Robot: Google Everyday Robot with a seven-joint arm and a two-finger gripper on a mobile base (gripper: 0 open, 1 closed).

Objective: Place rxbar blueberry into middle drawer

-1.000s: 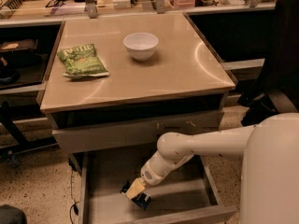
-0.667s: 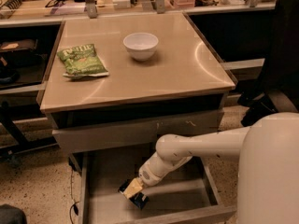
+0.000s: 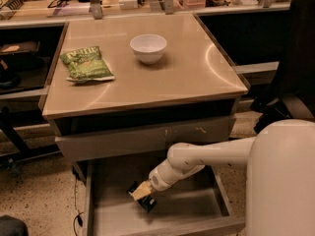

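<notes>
Next, my gripper releases the rxbar blueberry near the middle of the open middle drawer's grey bottom [image 3: 147, 192].
The middle drawer [image 3: 197, 210] is pulled open below the table, with a smooth grey floor and low side walls. My gripper [image 3: 141, 192] reaches down into it from the right, over the left middle of the floor. It is shut on the rxbar blueberry [image 3: 147, 204], a small dark bar that sticks out on both sides of the pale fingers. The bar's lower end is at or just above the drawer floor.
The drawer with pale scratches on its front [image 3: 147, 137] sits just above my arm. On the tan tabletop [image 3: 197, 73] lie a green chip bag [image 3: 87, 63] and a white bowl [image 3: 148, 47]. My white body [image 3: 283, 181] fills the lower right.
My gripper has moved slightly towards the back inside the drawer, with the bar still in it. Nothing on the tabletop has moved.
</notes>
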